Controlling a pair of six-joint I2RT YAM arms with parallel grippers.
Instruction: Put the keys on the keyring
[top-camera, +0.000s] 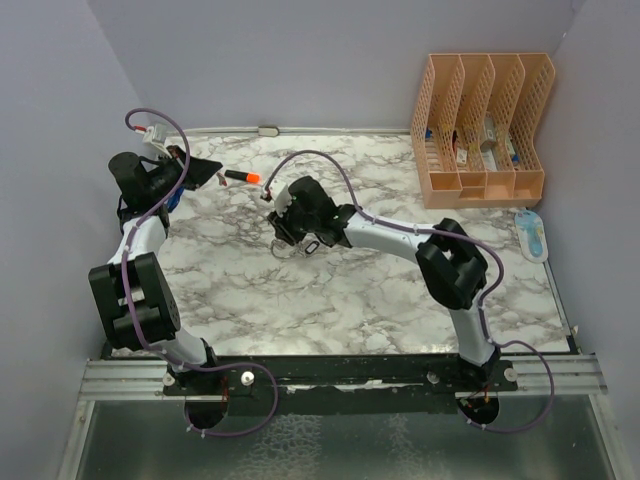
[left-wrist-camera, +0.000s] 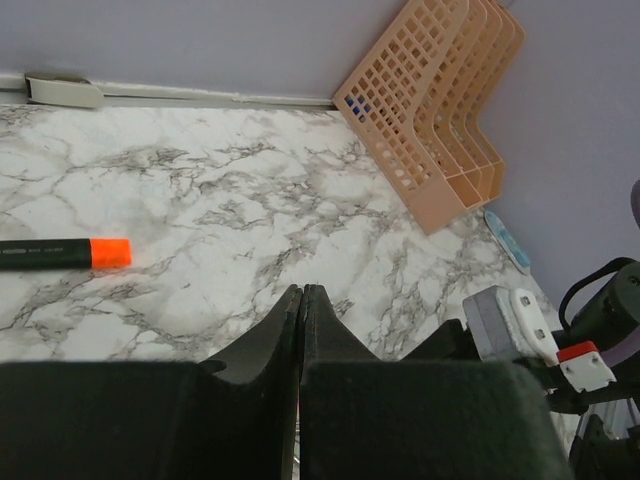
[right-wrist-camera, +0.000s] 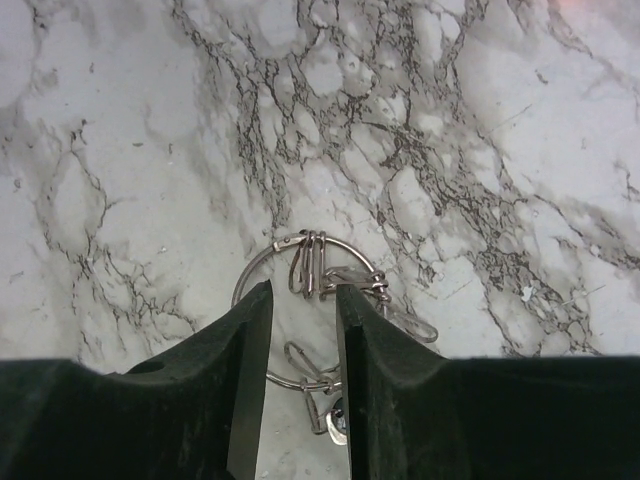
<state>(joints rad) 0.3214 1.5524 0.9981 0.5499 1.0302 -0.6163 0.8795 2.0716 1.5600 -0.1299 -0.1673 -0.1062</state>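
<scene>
Next, I close my right gripper on the loose end of the wire clip (top-camera: 288, 238) (right-wrist-camera: 415, 327), the one that sticks out past the edge of the keyring.
The keyring (right-wrist-camera: 341, 239) is a thin silver wire ring lying flat on the marble table, with several wire clips hooked on it. A small silver key (right-wrist-camera: 336, 426) lies at its near side. My right gripper (right-wrist-camera: 302, 290) is open and low over the ring, one finger on each side of the clips. In the top view the right gripper (top-camera: 288, 235) is at mid table with the ring (top-camera: 312, 246) under it. My left gripper (top-camera: 212, 170) is shut at the far left; in its wrist view the gripper (left-wrist-camera: 302, 290) hides what is between the tips. The red-tagged key hangs from my left gripper's tips.
An orange-capped black marker (top-camera: 243, 177) lies just right of the left gripper, and it also shows in the left wrist view (left-wrist-camera: 65, 253). The small red-tagged key is held in the left fingertips. A pink file organizer (top-camera: 480, 130) stands far right, with a blue-white item (top-camera: 532, 233) beside it.
</scene>
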